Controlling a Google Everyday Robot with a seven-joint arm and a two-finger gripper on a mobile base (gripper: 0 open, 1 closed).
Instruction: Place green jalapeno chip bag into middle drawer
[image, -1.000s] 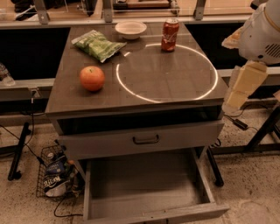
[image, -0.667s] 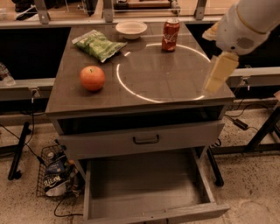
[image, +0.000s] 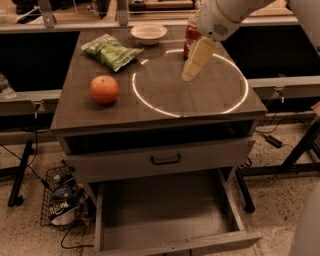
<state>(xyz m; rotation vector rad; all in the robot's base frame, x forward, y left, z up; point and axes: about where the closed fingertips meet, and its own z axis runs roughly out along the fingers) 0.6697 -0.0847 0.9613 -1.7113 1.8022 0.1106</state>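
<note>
My gripper's next place is the green jalapeno chip bag's end (image: 130, 53) nearest the white bowl. It should go there and close.
The green jalapeno chip bag (image: 111, 51) lies flat at the back left of the tabletop. The middle drawer (image: 165, 210) is the lowest grey box, pulled out open below the cabinet, its floor bare. My gripper (image: 195, 62) hangs over the middle of the tabletop, inside the bright ring of light, to the right of the bag and apart from it. It holds nothing that I can see.
A red-orange apple (image: 104, 89) sits at the left front of the table. A white bowl (image: 148, 33) and a red can (image: 191, 37) stand at the back. A closed drawer front with a dark loop handle (image: 165, 160) is above the open drawer. A wire basket (image: 62, 197) stands on the floor at the left.
My arm has swung left from beyond the table's right edge to over the middle of the tabletop, closer to the chip bag. Nothing on the table moved.
</note>
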